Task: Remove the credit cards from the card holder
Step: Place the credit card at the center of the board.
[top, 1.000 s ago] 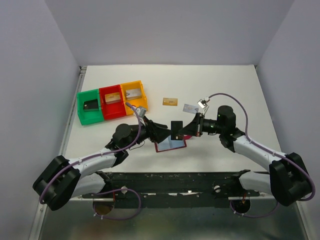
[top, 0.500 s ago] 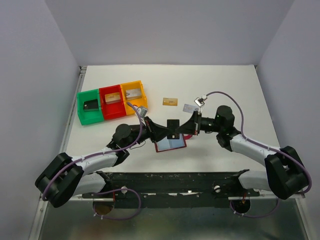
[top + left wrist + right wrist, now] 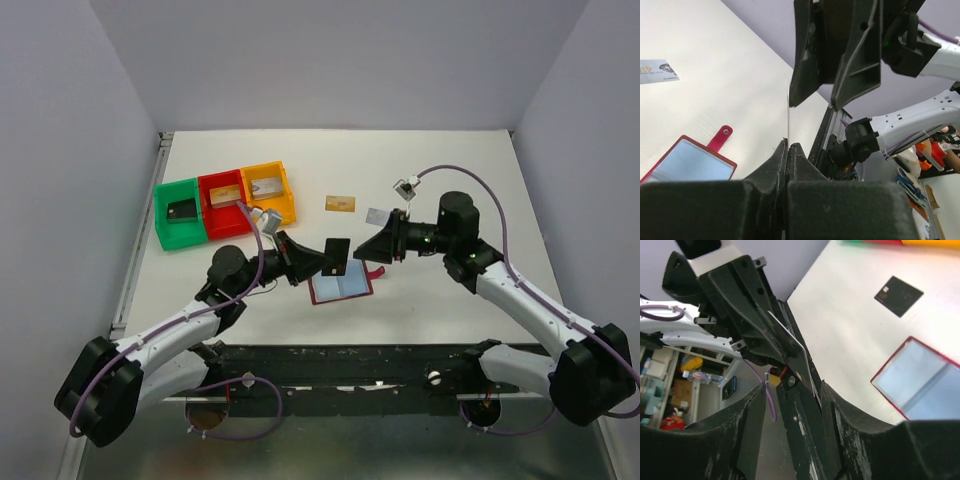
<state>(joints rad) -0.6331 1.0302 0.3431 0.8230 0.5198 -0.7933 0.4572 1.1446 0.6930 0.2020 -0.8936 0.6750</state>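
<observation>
Next, I take the free edge [image 3: 348,255] of the black card with my right gripper, as my left gripper holds the card by its long side, before my left gripper regrips the card's short end.
A black credit card [image 3: 337,256] hangs upright above the table, and my left gripper [image 3: 318,260] is shut on its left edge. In the left wrist view that card [image 3: 788,112] shows edge-on, rising from the closed left gripper [image 3: 788,145]. My right gripper [image 3: 372,246] stands open just right of the card, not touching it. In the right wrist view the card [image 3: 792,347] reaches between the spread fingers of the right gripper [image 3: 792,390]. The maroon card holder [image 3: 340,287] lies open on the table below, light blue pockets up. Gold [image 3: 341,203] and silver [image 3: 378,215] cards lie behind it.
Green [image 3: 163,222], red [image 3: 208,222] and yellow [image 3: 288,200] trays stand in a row at the back left, each with a card inside. Another black card [image 3: 899,296] lies flat on the table in the right wrist view, between the trays and the card holder [image 3: 920,375].
My right gripper has let go of the black card and risen. My left gripper has shut on the card and carried it slightly left.
</observation>
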